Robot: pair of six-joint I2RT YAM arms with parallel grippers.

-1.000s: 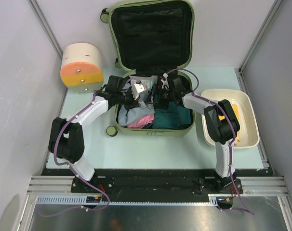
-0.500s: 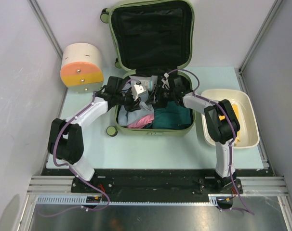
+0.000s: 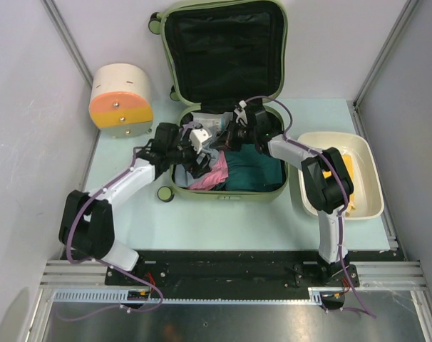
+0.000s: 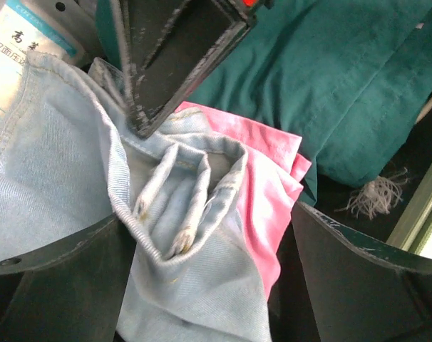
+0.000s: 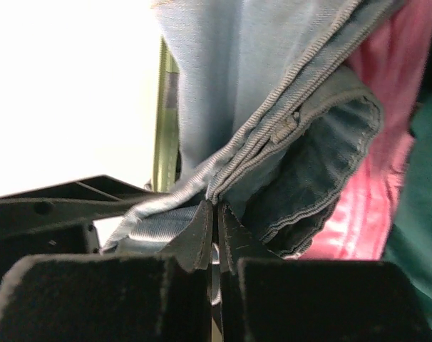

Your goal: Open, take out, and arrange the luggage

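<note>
My left gripper will pinch the garment's folded edge (image 4: 170, 262) while my right gripper opens and shifts its hold, because the denim garment bunches up over the pink cloth.
The pale olive-green luggage (image 3: 279, 184) lies open on the table, its black-lined lid (image 3: 223, 50) standing up at the back. Inside are a light blue denim garment (image 4: 73, 164), a pink cloth (image 4: 266, 192) and a teal garment (image 4: 337, 71). My right gripper (image 5: 216, 224) is shut on a folded edge of the denim (image 5: 230, 78), over the middle back of the luggage (image 3: 230, 135). My left gripper (image 4: 209, 285) stands open, with denim and pink cloth lying between its fingers (image 4: 52, 285); it hangs at the luggage's left side (image 3: 192, 153).
A cream-and-orange drum-shaped container (image 3: 120, 97) stands at the back left. A white oval basin (image 3: 369, 206) with something yellow in it sits to the right of the luggage. A white printed packet (image 4: 20, 35) lies in the luggage's back left corner.
My left gripper has opened, let go of the denim and drawn back a little to the left. My right gripper has shut on the denim's edge.
</note>
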